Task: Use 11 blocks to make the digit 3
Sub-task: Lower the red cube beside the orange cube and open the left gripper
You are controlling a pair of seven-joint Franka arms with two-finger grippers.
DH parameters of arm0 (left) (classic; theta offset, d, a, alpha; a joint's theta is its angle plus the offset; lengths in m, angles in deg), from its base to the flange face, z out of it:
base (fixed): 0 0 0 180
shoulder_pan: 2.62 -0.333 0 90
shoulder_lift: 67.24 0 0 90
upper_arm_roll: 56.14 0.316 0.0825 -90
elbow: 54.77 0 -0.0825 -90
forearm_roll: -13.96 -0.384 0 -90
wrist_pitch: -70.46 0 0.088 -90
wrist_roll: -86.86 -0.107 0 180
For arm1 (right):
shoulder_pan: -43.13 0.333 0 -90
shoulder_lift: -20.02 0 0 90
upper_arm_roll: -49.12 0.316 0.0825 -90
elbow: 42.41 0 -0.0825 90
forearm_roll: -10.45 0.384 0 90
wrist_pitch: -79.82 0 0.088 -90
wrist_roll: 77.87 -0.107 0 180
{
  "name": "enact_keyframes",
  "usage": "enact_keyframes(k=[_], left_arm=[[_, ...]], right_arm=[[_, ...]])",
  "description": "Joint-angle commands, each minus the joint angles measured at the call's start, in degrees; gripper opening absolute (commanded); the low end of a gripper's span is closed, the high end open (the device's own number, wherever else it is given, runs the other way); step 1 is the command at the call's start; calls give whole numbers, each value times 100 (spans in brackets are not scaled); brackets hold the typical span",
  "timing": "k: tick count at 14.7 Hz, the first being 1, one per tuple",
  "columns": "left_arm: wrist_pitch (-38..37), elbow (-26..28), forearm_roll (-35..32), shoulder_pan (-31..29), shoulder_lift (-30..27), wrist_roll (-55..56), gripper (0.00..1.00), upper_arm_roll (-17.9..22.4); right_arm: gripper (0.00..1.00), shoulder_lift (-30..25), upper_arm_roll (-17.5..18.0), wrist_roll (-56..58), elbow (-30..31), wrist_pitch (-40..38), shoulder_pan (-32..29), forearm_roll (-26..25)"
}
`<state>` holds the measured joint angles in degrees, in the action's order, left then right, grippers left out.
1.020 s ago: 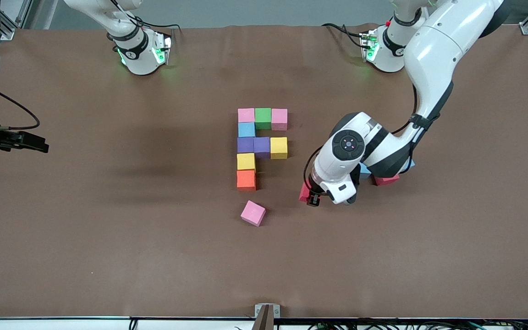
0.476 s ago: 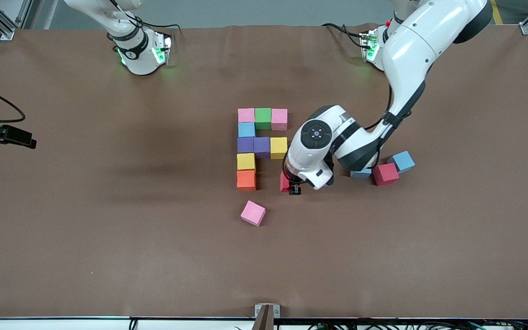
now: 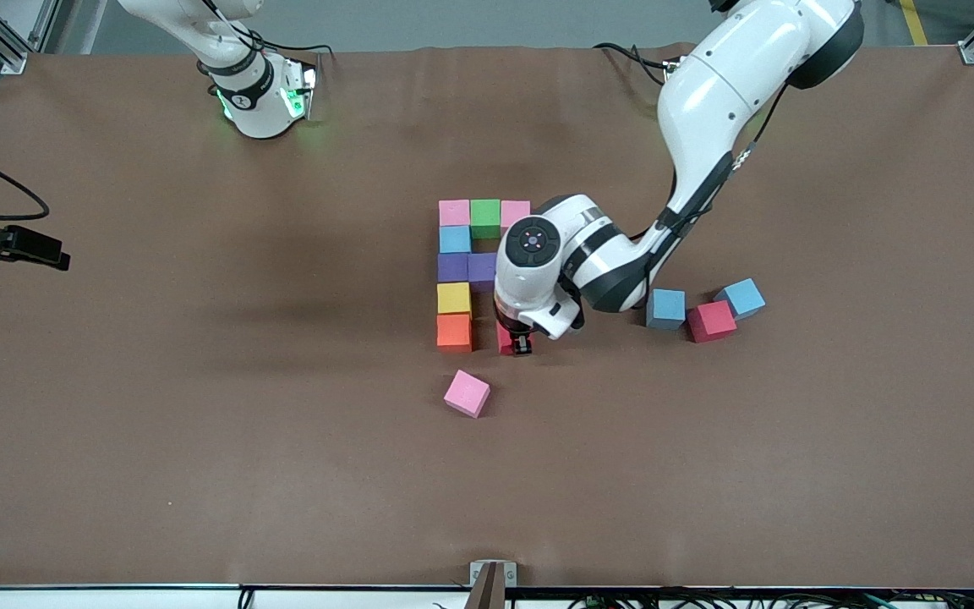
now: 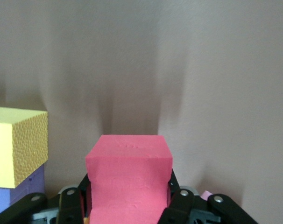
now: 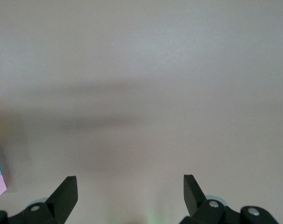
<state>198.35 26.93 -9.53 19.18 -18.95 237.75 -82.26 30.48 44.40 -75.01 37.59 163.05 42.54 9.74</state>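
Note:
The robot's left gripper should release the red block against the orange block's side [image 3: 485, 337] that faces the three spare blocks.
The partly built digit 3 stands mid-table: pink [image 3: 454, 212], green [image 3: 484, 217] and pink [image 3: 515, 210] blocks in the bar nearest the bases, then blue [image 3: 455, 239], two purple [image 3: 452, 267] [image 3: 482, 269], yellow [image 3: 454, 298] and orange [image 3: 454, 331]. My left gripper [image 3: 514, 343] is shut on a red block [image 3: 504, 338] [image 4: 129, 177], low over the table a short gap from the orange block, toward the left arm's end. The left wrist covers the middle bar's end; in the left wrist view a yellow block [image 4: 17, 144] shows there. A loose pink block [image 3: 466, 393] lies nearer the camera. My right gripper [image 5: 130, 186] waits open.
Three spare blocks sit toward the left arm's end of the table: grey-blue [image 3: 665, 308], red [image 3: 712, 320] and blue [image 3: 741, 298]. The right gripper [image 3: 39, 249] hangs at the table's edge on the right arm's end. The left arm's forearm [image 3: 707, 127] slants over the table.
The left gripper has carried the red block from beside the spare blocks toward the figure, stopping next to the orange block. The spare blocks are uncovered. The right gripper drew slightly outward.

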Motion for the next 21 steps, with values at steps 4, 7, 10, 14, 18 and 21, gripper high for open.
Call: enact_keyframes(k=[4, 7, 10, 14, 18, 21], left_arm=[[-71, -471, 91, 553, 383, 80, 30, 371], [-45, -663, 91, 597, 540, 89, 30, 371], [-18, -787, 91, 650, 629, 89, 30, 380], [122, -796, 91, 703, 655, 124, 30, 380], [219, -831, 91, 738, 699, 125, 31, 380], [307, -849, 91, 755, 734, 124, 32, 380]], right_arm=[[100, -525, 42, 22, 628, 8, -72, 63], [100, -966, 42, 65, 1105, 211, -81, 45], [100, -1133, 51, 74, 1114, 115, -125, 19], [100, -1327, 59, 66, 1053, -122, -99, 36], [100, -1520, 59, 57, 1062, -245, -107, 72], [100, -1722, 59, 57, 1105, -351, -90, 80]])
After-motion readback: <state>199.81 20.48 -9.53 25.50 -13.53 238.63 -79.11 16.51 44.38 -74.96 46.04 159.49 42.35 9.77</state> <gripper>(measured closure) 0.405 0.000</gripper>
